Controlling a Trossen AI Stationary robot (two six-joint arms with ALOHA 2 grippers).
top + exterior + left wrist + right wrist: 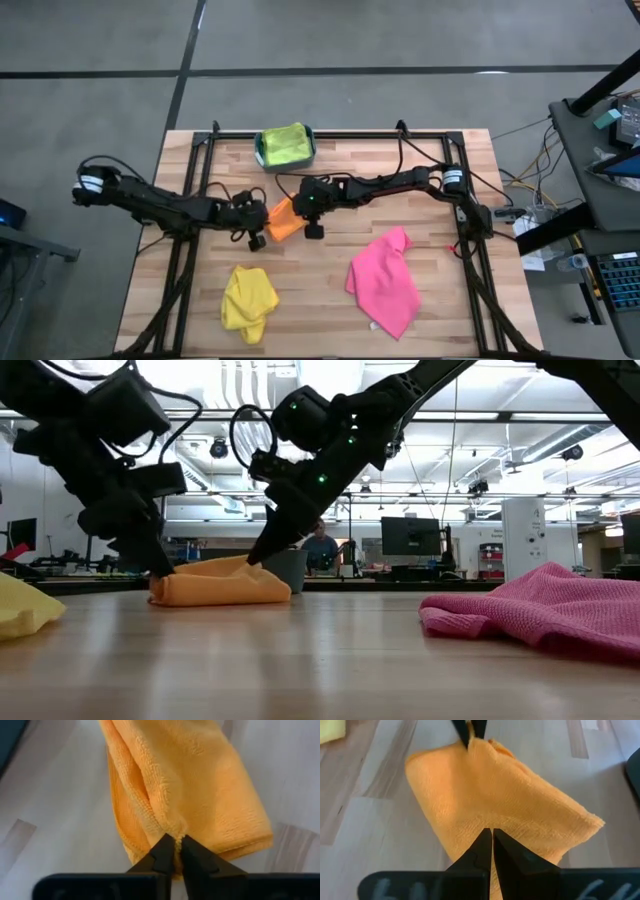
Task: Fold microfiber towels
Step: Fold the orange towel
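My left gripper will open, back off, and take the towel's corner on the teal bin's side (pixel 132 857), because it is bunching the orange towel's end into a raised fold.
An orange towel (pixel 284 220) lies folded on the wooden table's middle, between my two grippers. My left gripper (pixel 270 216) is shut on the towel's left end, and my right gripper (pixel 298 208) is shut on its right side. In the low view the towel (pixel 220 584) rests on the table and rises to a small peak at the right gripper (pixel 257 558). A yellow towel (pixel 248 300) lies crumpled near the front edge and a pink towel (pixel 385 282) lies spread at the front right. A lime green towel (pixel 284 143) sits in the teal bin (pixel 259 150). My left gripper pinches a raised fold ridge (pixel 176 831) at the orange towel's end between its two fingertips. It comes slanting down from the table's left. The towel lies on the table, slack. My right gripper pinches the towel's top layer (pixel 490 824) between its two fingertips, slanting down from the table's right. The cloth is drawn up into a small peak (pixel 245 563) at the fingers, and the rest lies on the table.
The teal bin stands at the table's far edge, just behind the grippers. A dark metal frame (pixel 190 200) runs around the tabletop. Bare wood (pixel 320 320) shows between the yellow and pink towels. A person sits far off in the room (pixel 320 548).
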